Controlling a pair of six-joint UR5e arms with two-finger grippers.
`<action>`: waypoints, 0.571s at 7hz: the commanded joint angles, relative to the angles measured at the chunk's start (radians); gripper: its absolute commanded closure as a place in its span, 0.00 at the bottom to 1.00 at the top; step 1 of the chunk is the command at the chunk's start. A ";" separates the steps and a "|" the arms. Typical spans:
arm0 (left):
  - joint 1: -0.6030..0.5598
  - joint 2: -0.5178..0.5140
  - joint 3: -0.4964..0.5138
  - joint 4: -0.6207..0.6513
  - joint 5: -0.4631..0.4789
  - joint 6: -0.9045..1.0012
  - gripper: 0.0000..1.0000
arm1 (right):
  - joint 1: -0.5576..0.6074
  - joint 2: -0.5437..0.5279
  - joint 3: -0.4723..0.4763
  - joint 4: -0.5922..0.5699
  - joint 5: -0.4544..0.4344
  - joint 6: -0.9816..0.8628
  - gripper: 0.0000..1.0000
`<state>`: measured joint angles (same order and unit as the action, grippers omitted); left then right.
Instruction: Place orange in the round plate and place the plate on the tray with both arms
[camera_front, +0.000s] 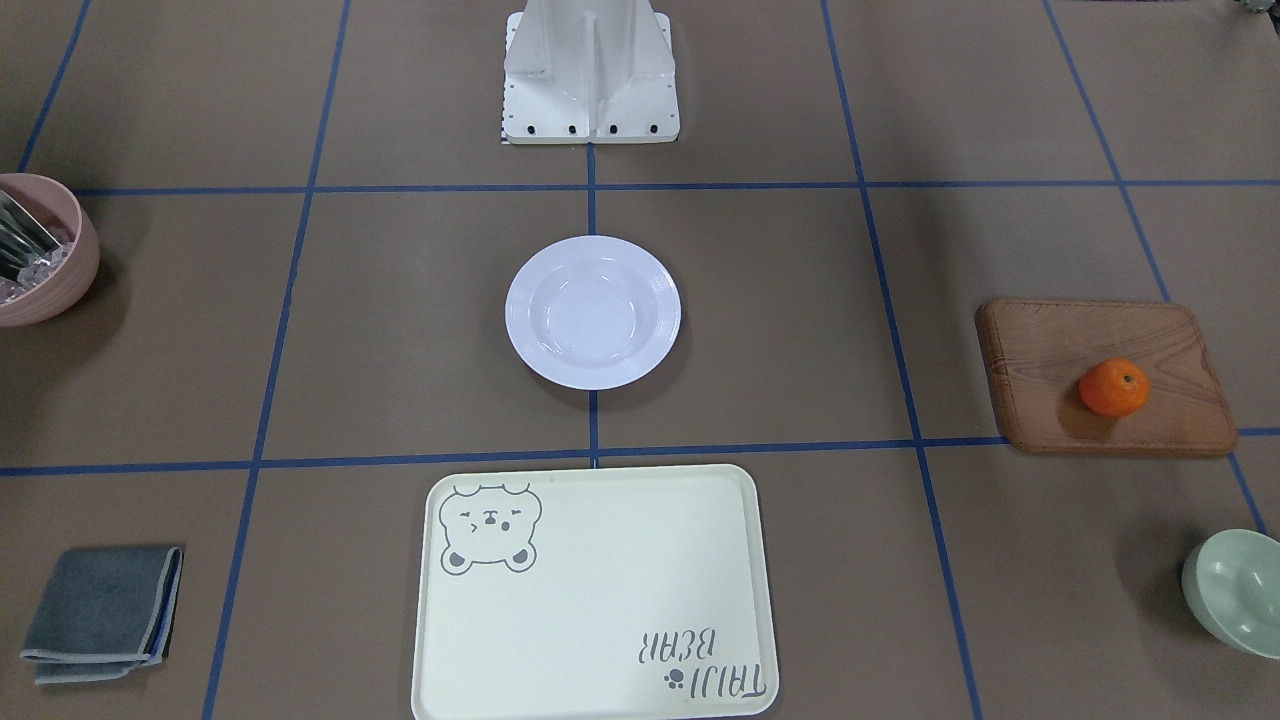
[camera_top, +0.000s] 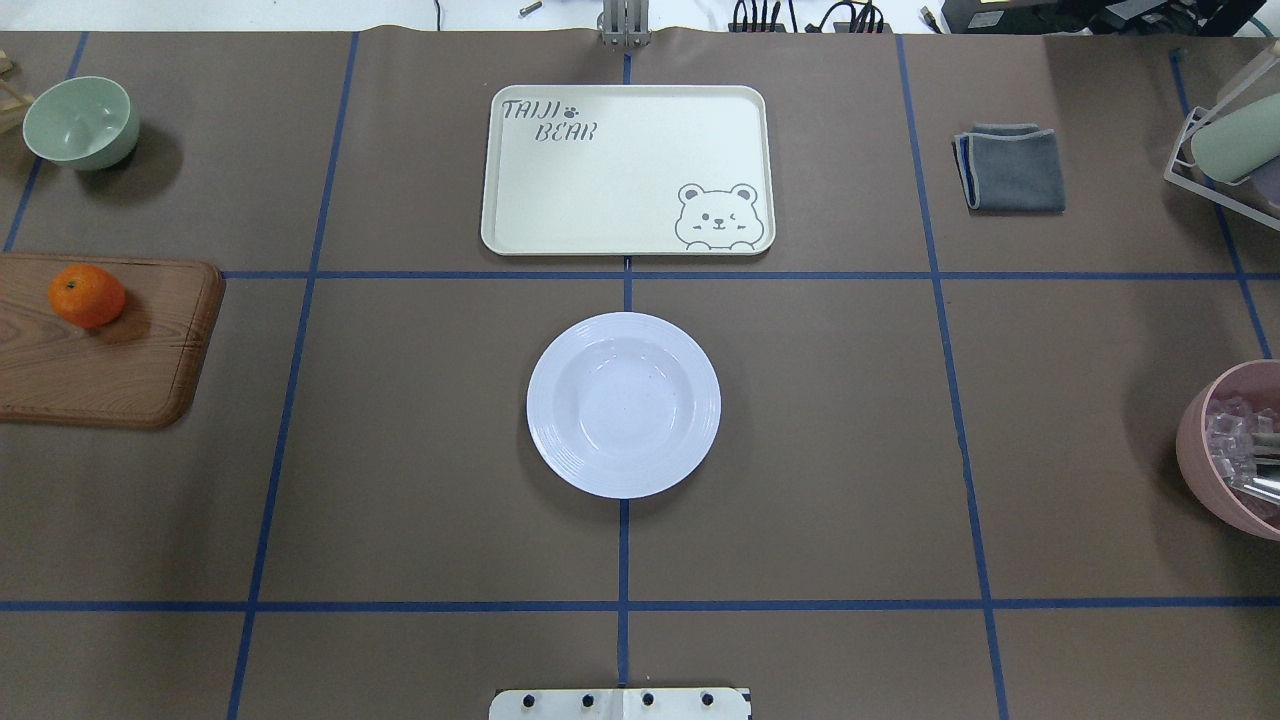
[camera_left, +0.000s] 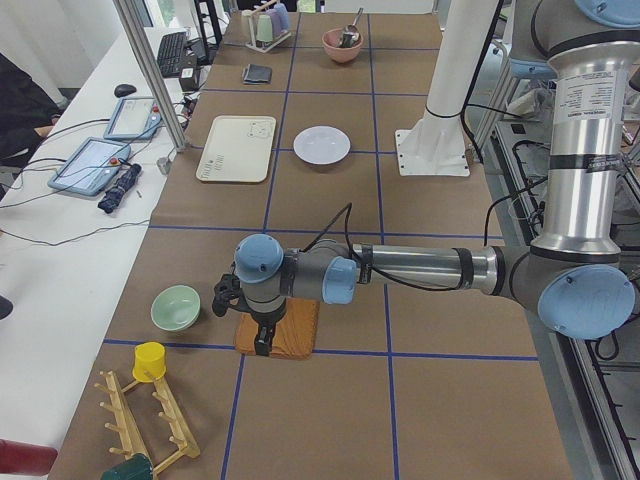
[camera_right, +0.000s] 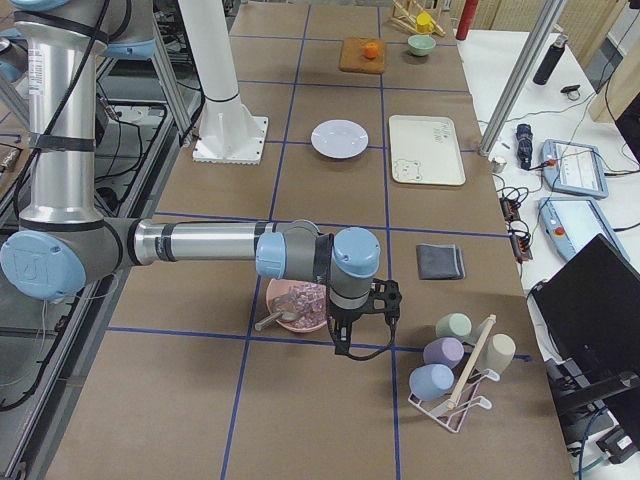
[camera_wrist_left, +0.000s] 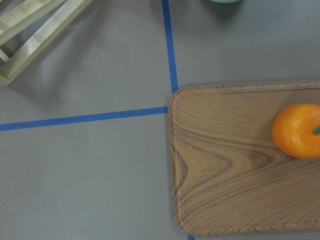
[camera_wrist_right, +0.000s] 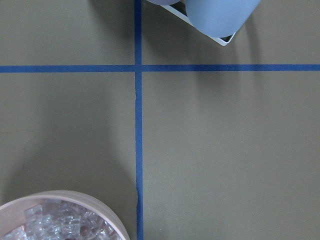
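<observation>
Next, my left gripper needs to go to the orange on the brown wooden board and close around the orange's middle (camera_front: 1113, 388) (camera_wrist_left: 300, 131).
The orange (camera_front: 1113, 387) lies on a brown wooden board (camera_front: 1050, 350) at the table's left end, and shows at the right edge of the left wrist view (camera_wrist_left: 298, 131). In the middle of the table stands the white round plate (camera_top: 623, 404) with nothing in it. Beyond it, on the far side, the cream bear tray (camera_top: 628, 170) is bare. My left gripper (camera_left: 263, 343) hangs over the board's outer end, short of the orange. My right gripper (camera_right: 345, 347) hangs beside the pink bowl. Whether either is open or shut, I cannot tell.
A pale green bowl (camera_top: 80, 122) sits past the board. At the right end are a pink bowl (camera_top: 1235, 450) of clear cubes, a folded grey cloth (camera_top: 1010, 167) and a cup rack (camera_right: 455, 372). A wooden peg rack (camera_left: 150, 425) stands at the left end.
</observation>
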<state>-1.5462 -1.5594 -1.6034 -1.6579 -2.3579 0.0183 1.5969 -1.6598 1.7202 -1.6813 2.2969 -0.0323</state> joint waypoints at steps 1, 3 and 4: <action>0.000 0.001 -0.001 0.001 0.000 -0.001 0.02 | 0.000 0.000 0.004 0.000 -0.001 0.000 0.00; 0.003 -0.001 -0.024 -0.002 0.000 0.003 0.02 | 0.000 0.003 0.010 0.000 0.001 -0.006 0.00; 0.020 -0.017 -0.041 -0.017 -0.009 -0.003 0.02 | 0.000 0.003 0.019 0.008 0.004 -0.002 0.00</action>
<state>-1.5399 -1.5643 -1.6259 -1.6626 -2.3603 0.0185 1.5968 -1.6572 1.7307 -1.6797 2.2987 -0.0350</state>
